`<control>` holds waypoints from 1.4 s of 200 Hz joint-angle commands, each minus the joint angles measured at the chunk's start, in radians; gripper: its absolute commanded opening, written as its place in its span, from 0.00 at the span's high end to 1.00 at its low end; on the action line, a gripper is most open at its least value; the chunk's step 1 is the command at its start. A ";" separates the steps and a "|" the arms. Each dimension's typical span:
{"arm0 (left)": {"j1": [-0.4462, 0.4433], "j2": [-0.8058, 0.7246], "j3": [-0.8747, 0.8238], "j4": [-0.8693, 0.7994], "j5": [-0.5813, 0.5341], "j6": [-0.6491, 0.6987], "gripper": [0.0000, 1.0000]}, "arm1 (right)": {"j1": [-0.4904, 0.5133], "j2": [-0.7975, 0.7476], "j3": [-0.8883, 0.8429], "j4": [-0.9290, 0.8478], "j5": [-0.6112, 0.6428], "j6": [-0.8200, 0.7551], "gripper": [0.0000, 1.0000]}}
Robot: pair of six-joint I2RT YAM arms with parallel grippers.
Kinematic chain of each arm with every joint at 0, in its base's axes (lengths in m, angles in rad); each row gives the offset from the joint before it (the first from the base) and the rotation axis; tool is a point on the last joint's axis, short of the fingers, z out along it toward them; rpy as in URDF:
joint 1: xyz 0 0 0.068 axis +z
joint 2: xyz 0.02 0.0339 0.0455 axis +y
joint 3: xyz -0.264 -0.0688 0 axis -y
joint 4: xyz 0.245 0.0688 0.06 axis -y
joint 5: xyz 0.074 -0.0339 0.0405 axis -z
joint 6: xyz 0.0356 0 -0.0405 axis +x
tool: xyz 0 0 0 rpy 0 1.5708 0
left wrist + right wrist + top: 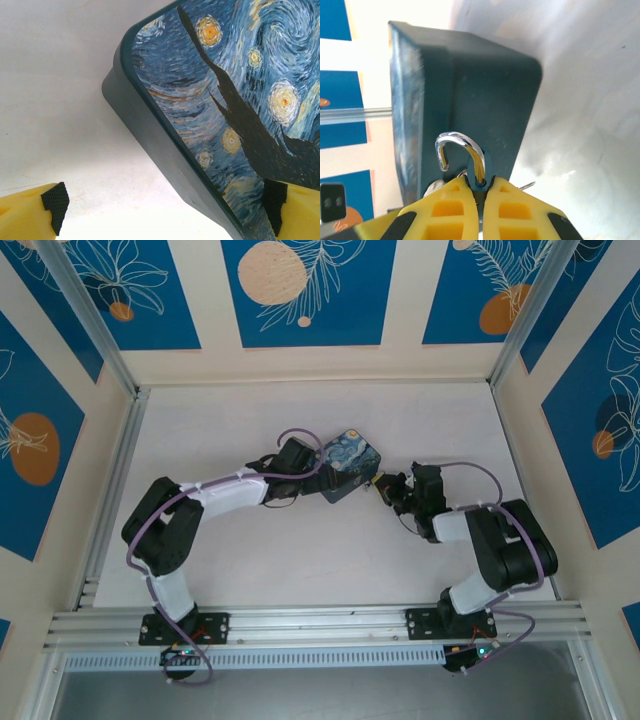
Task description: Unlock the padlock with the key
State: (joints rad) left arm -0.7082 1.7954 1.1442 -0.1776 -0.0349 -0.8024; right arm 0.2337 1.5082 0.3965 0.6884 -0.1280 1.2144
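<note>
The robot's right gripper will put the open padlock down on the open table (306,545) between the starry-night box and the aluminium rail.
The box (350,462) is a dark blue block with a starry-night print, resting at an angle on the table mid-field. In the left wrist view its painted face (225,100) leans across the right side. My left gripper (165,202) is open. Its right pad (274,199) touches the painted face, while the left pad (55,204) stands well clear of the block's dark side. My right gripper (481,187) is shut on the open padlock, a small blue body with a silvery curved shackle, right against the box's plain dark side (485,90). From above, the right gripper (385,488) meets the block's right corner.
Both arms reach inward over the pale table (300,560). An aluminium rail (320,625) runs along the near edge. Walls with blue panels (300,290) close in the back and sides. Open table lies behind and in front of the box.
</note>
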 commanded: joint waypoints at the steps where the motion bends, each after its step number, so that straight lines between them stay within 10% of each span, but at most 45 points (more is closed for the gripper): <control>1: -0.011 -0.015 0.003 -0.168 0.007 0.051 0.00 | 0.031 -0.106 -0.026 -0.129 -0.039 -0.059 1.00; 73: 0.000 -0.155 0.026 -0.231 0.001 0.080 0.00 | 0.313 -0.324 -0.067 -0.361 -0.031 -0.101 1.00; 130: 0.013 -0.273 0.016 -0.319 -0.077 0.123 0.00 | 0.602 -0.056 0.038 -0.201 -0.007 -0.064 1.00; 184: 0.033 -0.367 -0.039 -0.345 -0.094 0.123 0.00 | 0.605 0.154 0.011 0.008 -0.052 -0.007 0.99; 229: 0.045 -0.422 -0.060 -0.363 -0.108 0.133 0.00 | 0.540 -0.070 -0.077 -0.145 -0.027 -0.053 0.53; 253: 0.054 -0.459 -0.063 -0.373 -0.128 0.143 0.00 | 0.498 -0.325 -0.065 -0.444 0.030 -0.134 0.01; 280: 0.061 -0.515 -0.065 -0.390 -0.199 0.167 0.00 | 0.387 -0.606 -0.013 -0.746 0.049 -0.214 0.00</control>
State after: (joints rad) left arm -0.6609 1.3457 1.0866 -0.5285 -0.1482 -0.6754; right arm 0.6994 1.0935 0.3321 0.2916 -0.1253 1.1046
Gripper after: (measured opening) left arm 0.999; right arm 0.991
